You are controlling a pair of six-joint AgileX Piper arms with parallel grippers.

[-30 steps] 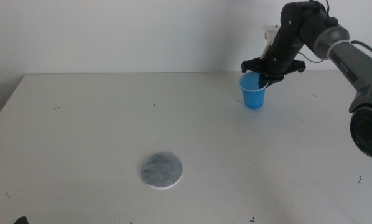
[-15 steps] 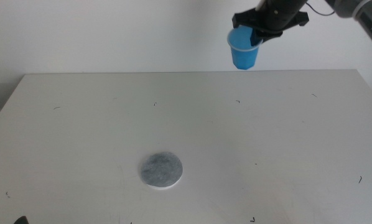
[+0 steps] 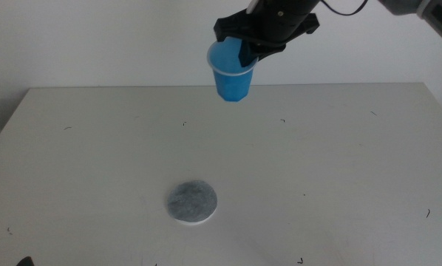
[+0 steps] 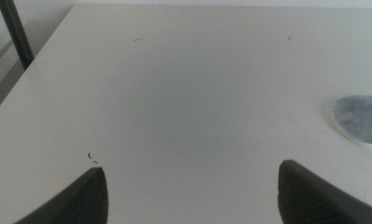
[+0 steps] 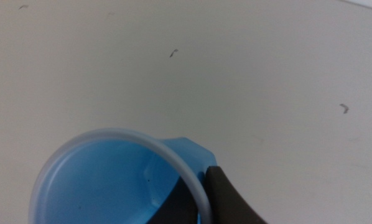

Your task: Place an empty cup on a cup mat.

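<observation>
Next, my right gripper lets go of the blue cup on the middle of the grey round cup mat [image 3: 191, 202]. The cup now hangs high above the table's far middle.
The blue cup [image 3: 232, 75] hangs upright high above the table's far middle, pinched at its rim by my right gripper [image 3: 250, 50], which reaches in from the upper right. In the right wrist view one dark jaw sits outside the pale rim and one inside the cup [image 5: 105, 180], with the gripper [image 5: 195, 199] shut on the wall; the cup's inside looks empty. The grey round cup mat [image 3: 191, 202] lies flat at the near middle of the table, well in front of the cup. My left gripper [image 4: 189, 180] waits open low over the table, with the mat [image 4: 363, 118] off to one side.
The white table [image 3: 339, 162] carries only small dark specks around the mat. Behind its far edge stands a white wall. A dark post [image 4: 15, 34] shows beyond the table's edge in the left wrist view.
My right gripper has lifted the cup off the table at the far right and carried it up and leftward, closer to the camera. The mat and the left arm have stayed still.
</observation>
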